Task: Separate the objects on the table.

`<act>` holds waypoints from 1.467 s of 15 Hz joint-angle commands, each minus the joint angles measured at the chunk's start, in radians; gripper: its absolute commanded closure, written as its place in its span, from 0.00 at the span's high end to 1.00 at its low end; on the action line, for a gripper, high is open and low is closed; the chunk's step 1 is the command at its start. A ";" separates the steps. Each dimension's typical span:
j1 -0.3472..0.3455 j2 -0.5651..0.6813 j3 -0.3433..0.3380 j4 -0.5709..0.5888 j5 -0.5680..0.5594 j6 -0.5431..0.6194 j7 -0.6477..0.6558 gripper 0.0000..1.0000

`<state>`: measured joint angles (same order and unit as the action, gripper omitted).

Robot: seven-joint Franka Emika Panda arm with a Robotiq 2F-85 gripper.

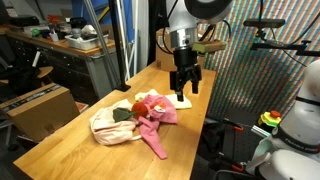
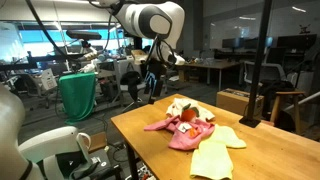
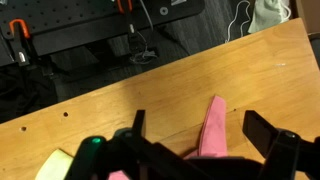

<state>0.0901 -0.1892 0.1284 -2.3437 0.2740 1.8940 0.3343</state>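
The red and dark green object lies between the pink cloth and the cream-beige cloth, and my gripper needs to close on its middle [image 1: 132,109].
The objects lie in a heap on the wooden table [image 1: 70,150]. A pink cloth [image 1: 158,122] [image 2: 186,132] trails a long strip toward the table's edge. Beside it is a larger cream-beige cloth [image 1: 110,128] [image 2: 216,156]. A pale yellow cloth [image 1: 182,100] [image 2: 179,104] lies at the heap's robot end. My gripper [image 1: 185,85] [image 2: 150,88] hangs open high above the table, touching nothing. In the wrist view the pink cloth's strip [image 3: 212,125] lies on the wood below the gap between the fingers [image 3: 265,132]. A pale yellow corner [image 3: 55,166] shows at the lower left.
A cardboard box [image 1: 45,108] [image 2: 235,100] stands off the table's side. A cluttered dark workbench [image 1: 70,45] is behind. A green-draped chair [image 2: 78,95] stands in the background, beyond the table. The table's edge [image 3: 150,72] runs diagonally in the wrist view, with dark floor beyond.
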 commanded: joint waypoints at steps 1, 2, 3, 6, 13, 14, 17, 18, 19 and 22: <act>0.001 0.000 -0.001 0.004 0.000 -0.001 0.000 1.00; 0.001 0.000 -0.001 0.007 0.000 -0.001 0.000 1.00; 0.001 -0.001 -0.001 0.008 0.000 -0.001 0.000 1.00; 0.001 -0.001 -0.001 0.008 0.000 -0.001 0.000 1.00; -0.004 0.053 0.002 0.053 -0.156 0.072 -0.043 1.00; -0.003 0.065 0.001 0.058 -0.172 0.094 -0.056 1.00; 0.002 0.105 0.000 0.071 -0.199 0.204 -0.086 1.00; 0.003 0.120 -0.001 0.074 -0.199 0.247 -0.090 1.00; 0.005 0.139 -0.003 0.082 -0.182 0.288 -0.106 1.00; 0.006 0.191 -0.009 0.105 -0.155 0.387 -0.139 1.00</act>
<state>0.0904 -0.0582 0.1283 -2.2881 0.0933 2.2056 0.2406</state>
